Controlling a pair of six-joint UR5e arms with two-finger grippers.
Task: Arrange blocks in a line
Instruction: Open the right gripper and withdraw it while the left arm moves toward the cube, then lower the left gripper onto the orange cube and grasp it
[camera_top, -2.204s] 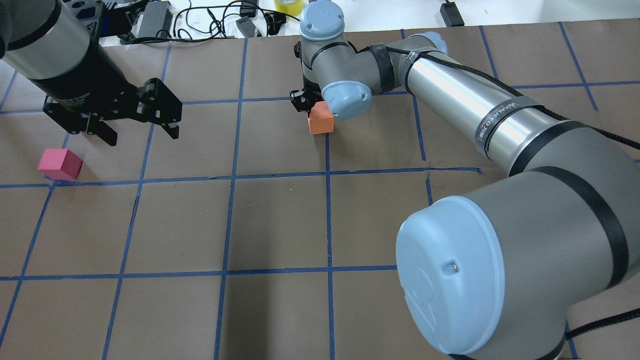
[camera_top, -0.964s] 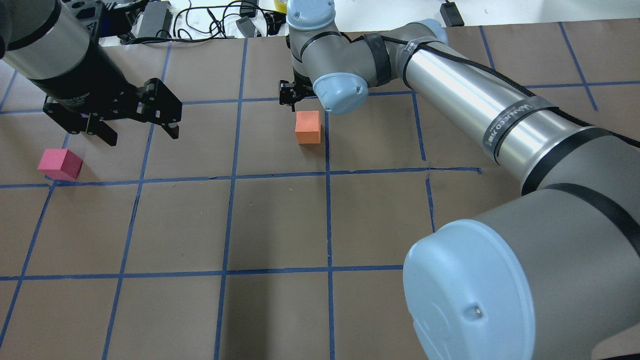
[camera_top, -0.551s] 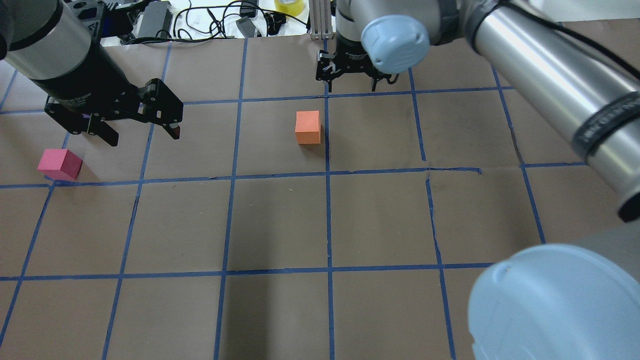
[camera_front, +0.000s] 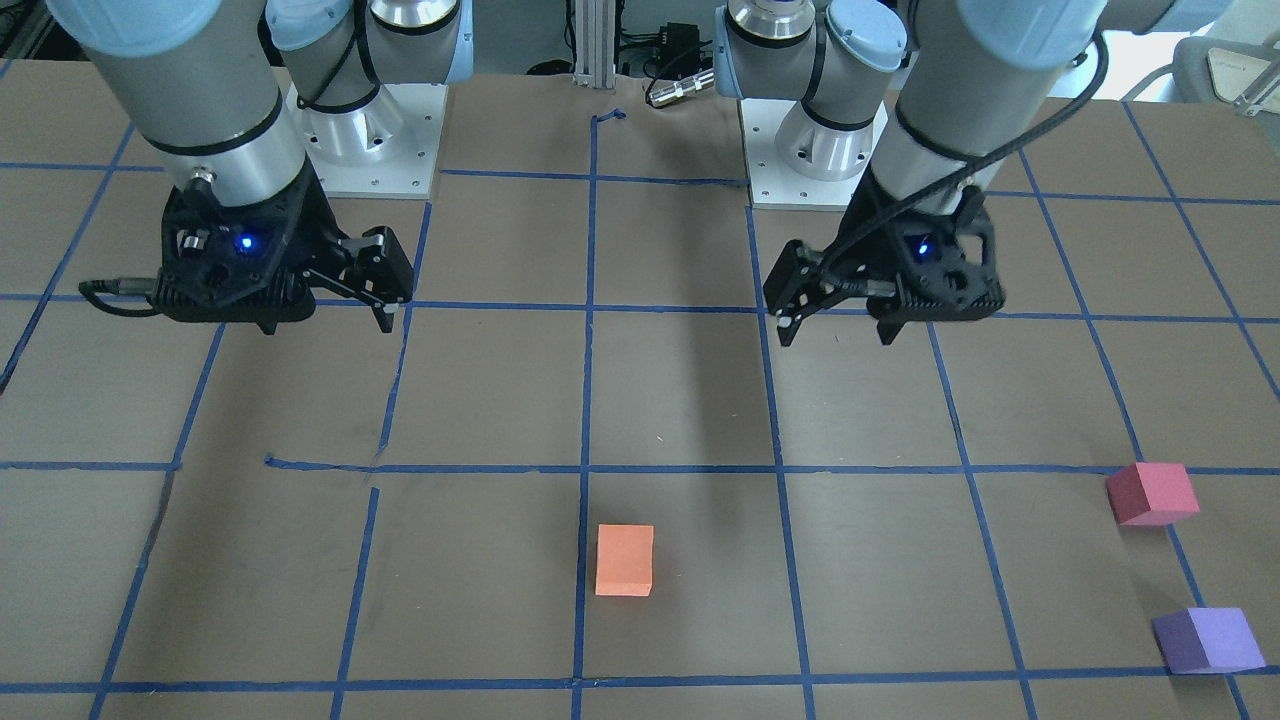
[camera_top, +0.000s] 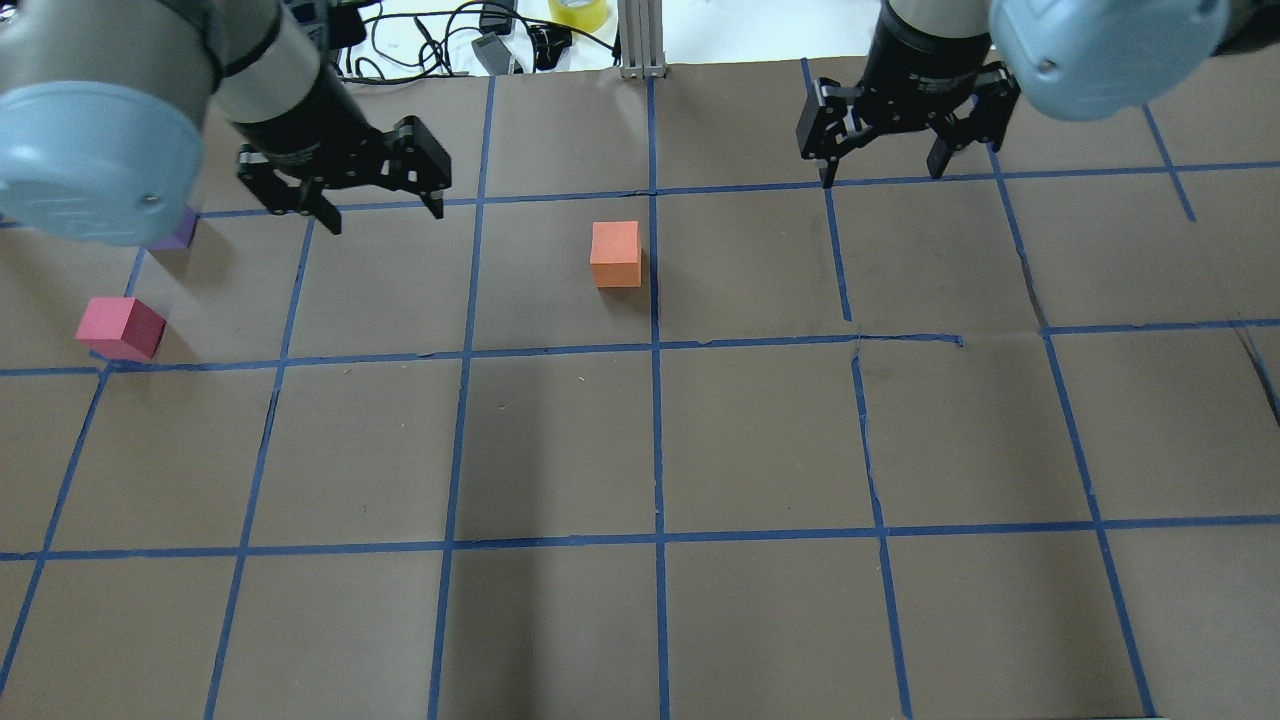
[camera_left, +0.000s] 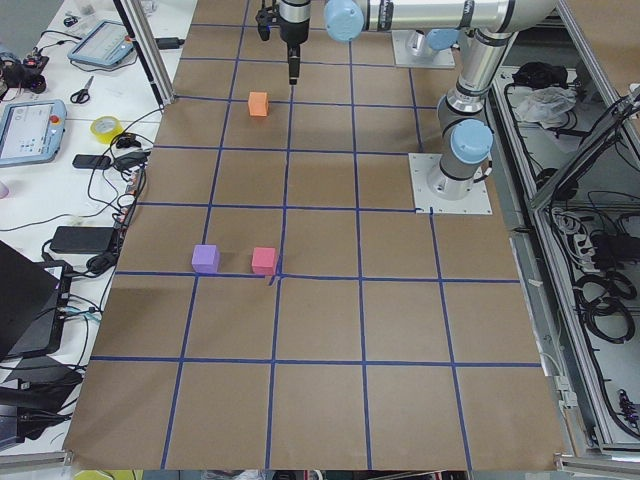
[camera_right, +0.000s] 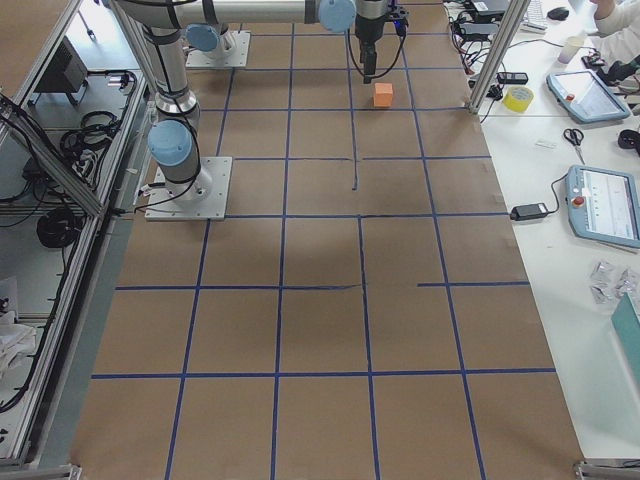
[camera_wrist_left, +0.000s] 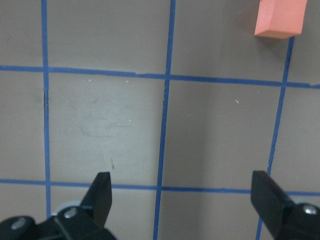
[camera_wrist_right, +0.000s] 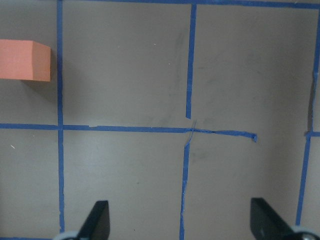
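The robot's left gripper needs to close across the middle of the orange block (camera_front: 625, 560) (camera_wrist_left: 281, 16), on the block's side next to the blue tape line and the opposite side.
The orange block (camera_top: 615, 254) lies alone near the table's middle, next to a blue tape line; it also shows in the front view (camera_front: 624, 560), the left wrist view (camera_wrist_left: 280, 19) and the right wrist view (camera_wrist_right: 25, 60). The pink-red block (camera_top: 120, 328) lies at the far left (camera_front: 1152, 493). The purple block (camera_front: 1207, 640) lies just beyond it, mostly hidden behind my left arm in the overhead view (camera_top: 178, 232). My left gripper (camera_top: 385, 215) is open and empty, above the table between the pink-red and orange blocks. My right gripper (camera_top: 880, 175) is open and empty, to the right of the orange block.
The brown table has a blue tape grid (camera_top: 655, 345). Cables and a yellow tape roll (camera_top: 578, 10) lie past the far edge, by an aluminium post (camera_top: 640, 40). The arm bases (camera_front: 365, 130) stand at the robot's side of the table.
My right gripper shifted the orange block slightly left, let it go, and moved away to the right. My left gripper moved right, away from the pink-red block.
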